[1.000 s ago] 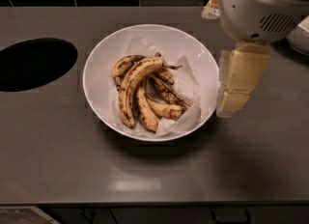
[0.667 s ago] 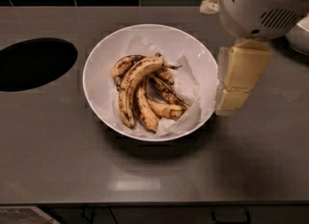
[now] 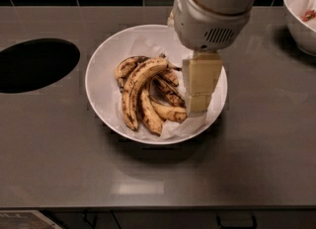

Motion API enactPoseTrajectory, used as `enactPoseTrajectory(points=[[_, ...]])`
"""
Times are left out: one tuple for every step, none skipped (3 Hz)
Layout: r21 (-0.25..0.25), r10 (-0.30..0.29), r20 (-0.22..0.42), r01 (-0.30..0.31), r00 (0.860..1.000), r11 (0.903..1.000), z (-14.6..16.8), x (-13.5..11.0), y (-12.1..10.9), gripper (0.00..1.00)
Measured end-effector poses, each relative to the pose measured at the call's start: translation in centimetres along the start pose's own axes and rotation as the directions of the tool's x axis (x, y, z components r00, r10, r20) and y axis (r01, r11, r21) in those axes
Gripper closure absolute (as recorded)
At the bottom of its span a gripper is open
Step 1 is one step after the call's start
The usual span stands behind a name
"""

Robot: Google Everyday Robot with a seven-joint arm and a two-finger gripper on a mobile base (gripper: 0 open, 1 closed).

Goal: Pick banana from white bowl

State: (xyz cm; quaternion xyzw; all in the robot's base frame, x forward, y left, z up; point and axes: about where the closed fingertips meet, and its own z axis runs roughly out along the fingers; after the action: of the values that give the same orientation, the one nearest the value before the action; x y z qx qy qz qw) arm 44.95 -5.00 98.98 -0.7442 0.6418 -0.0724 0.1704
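Note:
I should grip the far end of the longest banana [image 3: 154, 67], the speckled one curving across the pile's top.
The white bowl [image 3: 101, 82] sits mid-counter, lined with crumpled white paper. Several overripe bananas lie in it. The banana [image 3: 139, 82], the longest and fattest, yellow with brown-black speckles, curves from upper right to lower left on top of the pile. My gripper [image 3: 198, 105] hangs from the white arm over the bowl's right side, its cream-coloured fingers [image 3: 200, 82] pointing down just right of the pile, near the end of a shorter banana [image 3: 168, 111]. It holds nothing that I can see.
A dark round hole [image 3: 34, 65] is set in the grey counter at the left. A second white bowl [image 3: 296, 20] with paper stands at the far right back. Dark tiles line the wall behind. The counter's front edge runs along the bottom.
The gripper has moved left, from beside the bowl's right rim to over the bowl's right side, close to the bananas. The bananas have not moved.

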Motion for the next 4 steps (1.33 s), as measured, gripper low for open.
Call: enactPoseTrajectory(points=[[-0.077, -0.032, -0.011, 0.031, 0.999, 0.9966, 4.7, -0.6, -1.7, 0.0], [-0.099, -0.028, -0.026, 0.025, 0.999, 0.9948, 6.8, 0.0, -3.4, 0.0], [-0.092, -0.032, -0.04, 0.028, 0.999, 0.9953, 7.9, 0.2, -5.1, 0.0], [-0.096, -0.059, -0.048, 0.054, 0.997, 0.9939, 8.9, -0.6, -6.2, 0.0]])
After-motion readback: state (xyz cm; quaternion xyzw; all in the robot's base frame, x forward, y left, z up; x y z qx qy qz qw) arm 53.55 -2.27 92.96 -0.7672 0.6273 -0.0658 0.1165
